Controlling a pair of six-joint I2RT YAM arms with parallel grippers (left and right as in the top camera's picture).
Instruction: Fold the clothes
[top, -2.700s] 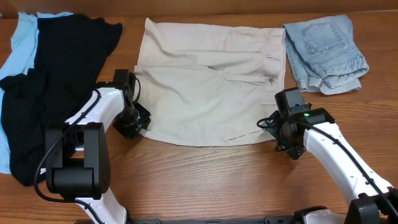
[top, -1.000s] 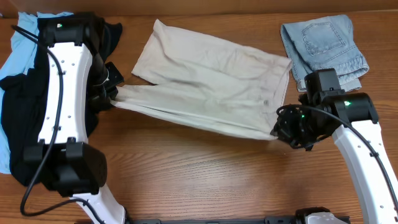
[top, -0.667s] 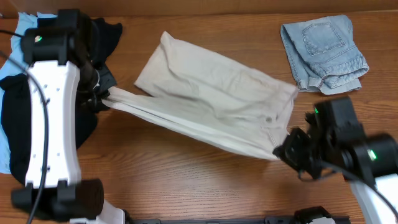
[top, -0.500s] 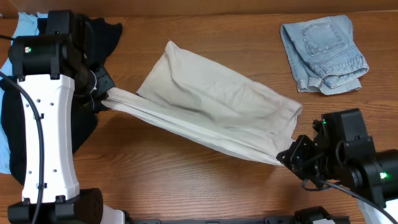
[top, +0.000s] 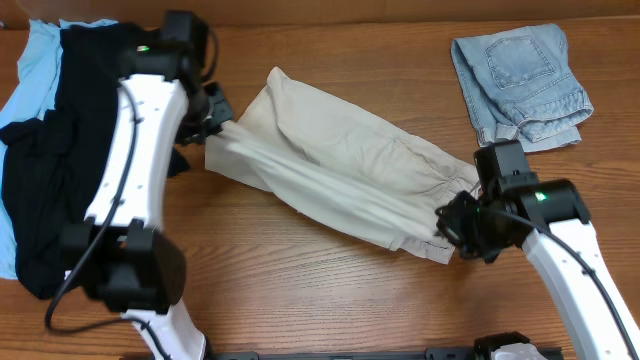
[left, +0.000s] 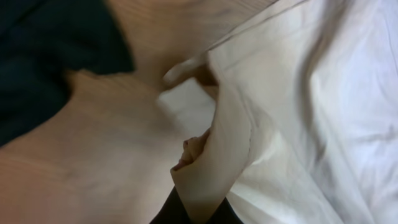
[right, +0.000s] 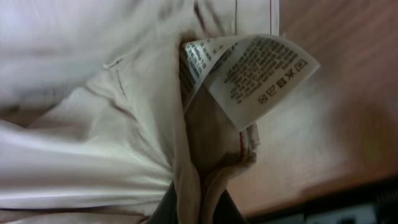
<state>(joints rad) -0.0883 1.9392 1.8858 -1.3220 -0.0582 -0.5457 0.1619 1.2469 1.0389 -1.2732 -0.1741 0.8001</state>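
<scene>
The pale beige shorts slant toward the front at the robot's right gripper, so that gripper should open and grab the shorts' back corner (top: 276, 84) to straighten them.
The pale beige shorts (top: 340, 160) lie slanted across the middle of the table, partly doubled over along their near edge. My left gripper (top: 222, 125) is shut on the shorts' left corner, next to the black garment. The left wrist view shows the beige cloth (left: 298, 93) pinched between the dark tips of the left gripper (left: 196, 214). My right gripper (top: 448, 225) is shut on the shorts' right end. In the right wrist view a bunched hem runs into the right gripper (right: 199, 208), with a white care label (right: 249, 68) above it.
A black garment (top: 70, 130) lies over a sky-blue piece (top: 30, 75) at the left edge. Folded faded denim (top: 520, 85) sits at the back right. Bare wood table (top: 300, 290) runs along the front.
My left gripper has carried its corner to the right and toward the back. The right gripper has pulled toward the front a little. The stretched shorts have been partly lifted.
</scene>
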